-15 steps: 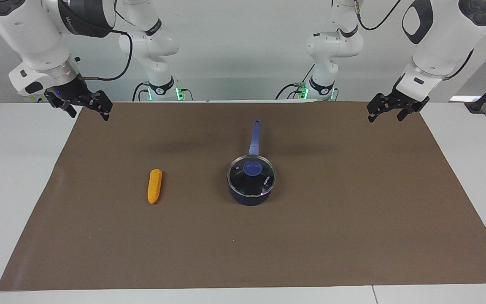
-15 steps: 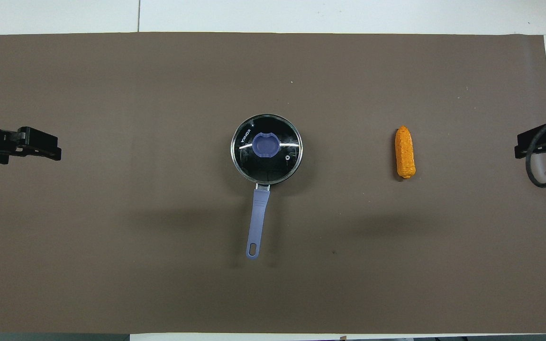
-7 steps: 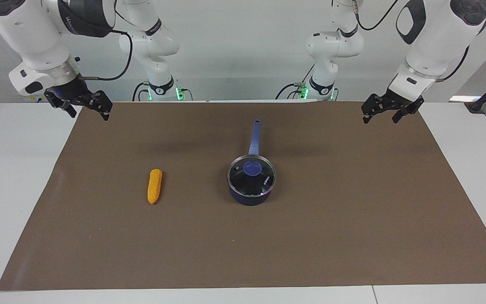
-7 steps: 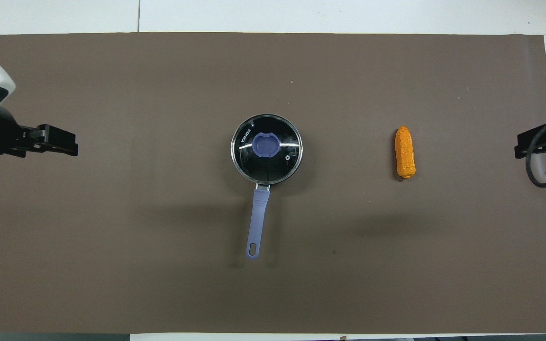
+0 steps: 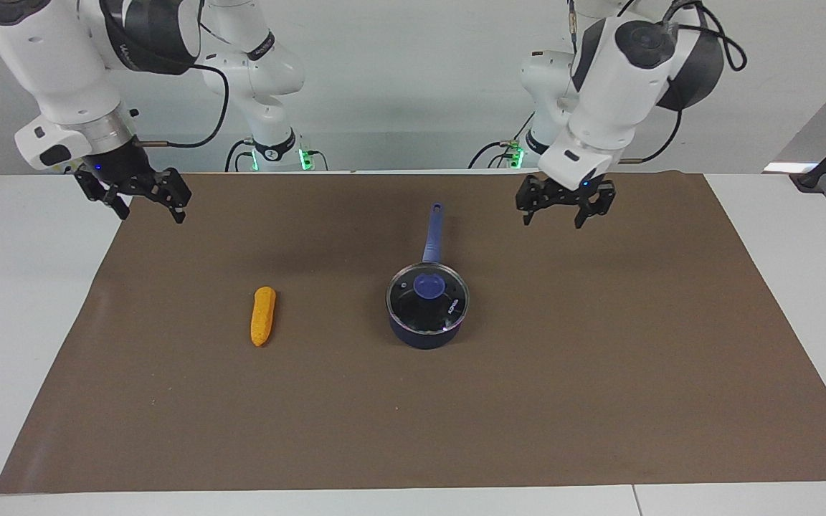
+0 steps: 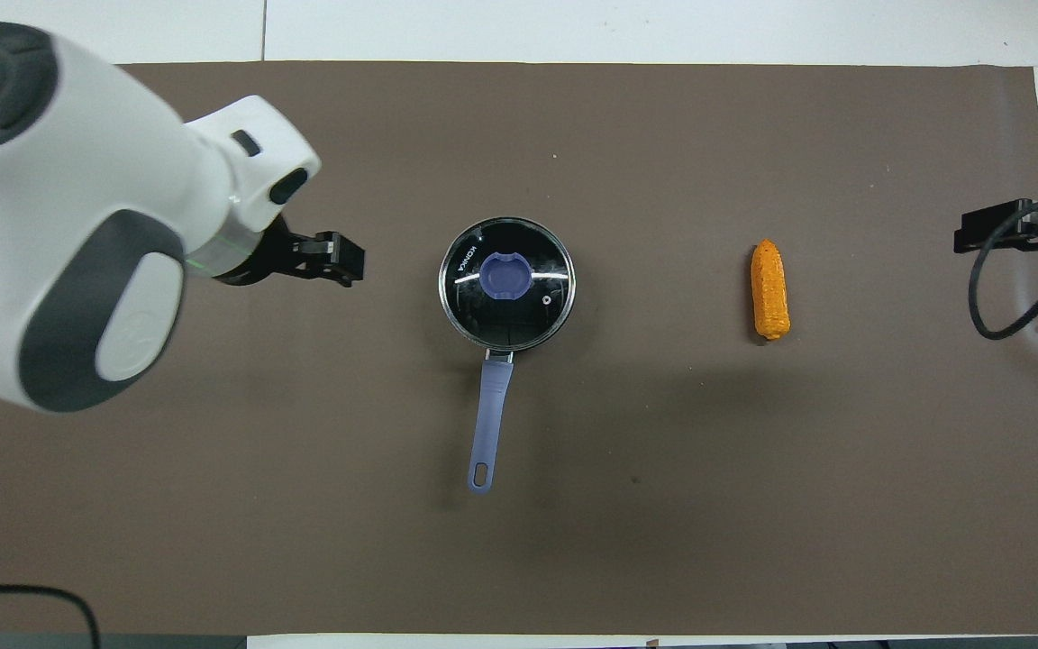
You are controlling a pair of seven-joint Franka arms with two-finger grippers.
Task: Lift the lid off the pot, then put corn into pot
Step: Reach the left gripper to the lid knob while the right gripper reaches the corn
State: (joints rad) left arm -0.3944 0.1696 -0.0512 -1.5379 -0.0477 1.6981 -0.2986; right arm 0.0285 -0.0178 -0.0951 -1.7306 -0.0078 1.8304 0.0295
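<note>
The robot's left gripper needs to next go to the glass lid's blue knob [image 6: 505, 277] and close there, because the lid must come off the pot.
The pot [image 5: 424, 331] [image 6: 559, 326] stands mid-mat, its long blue handle [image 5: 432, 233] [image 6: 490, 413] pointing toward the robots. The glass lid [image 5: 447, 308] [image 6: 537, 311] with its blue knob [image 5: 429, 286] [image 6: 505, 276] sits on the pot. The corn [image 5: 263, 316] [image 6: 769, 289] lies on the mat toward the right arm's end. My left gripper [image 5: 556, 218] [image 6: 352, 261] is open and empty, up in the air over the mat toward the left arm's end from the pot. My right gripper [image 5: 151, 209] [image 6: 962, 238] is open and empty over the mat's edge at the right arm's end.
A brown mat [image 5: 599, 373] [image 6: 753, 505] covers most of the white table [image 5: 19, 322]. The left arm's large white body [image 6: 77, 225] hides part of the mat in the overhead view. Both arm bases [image 5: 273, 143] stand at the table's robot end.
My left arm has swung from its end of the table in toward the pot, gripper still open. My right gripper has shifted slightly. Pot, lid and corn have not moved.
</note>
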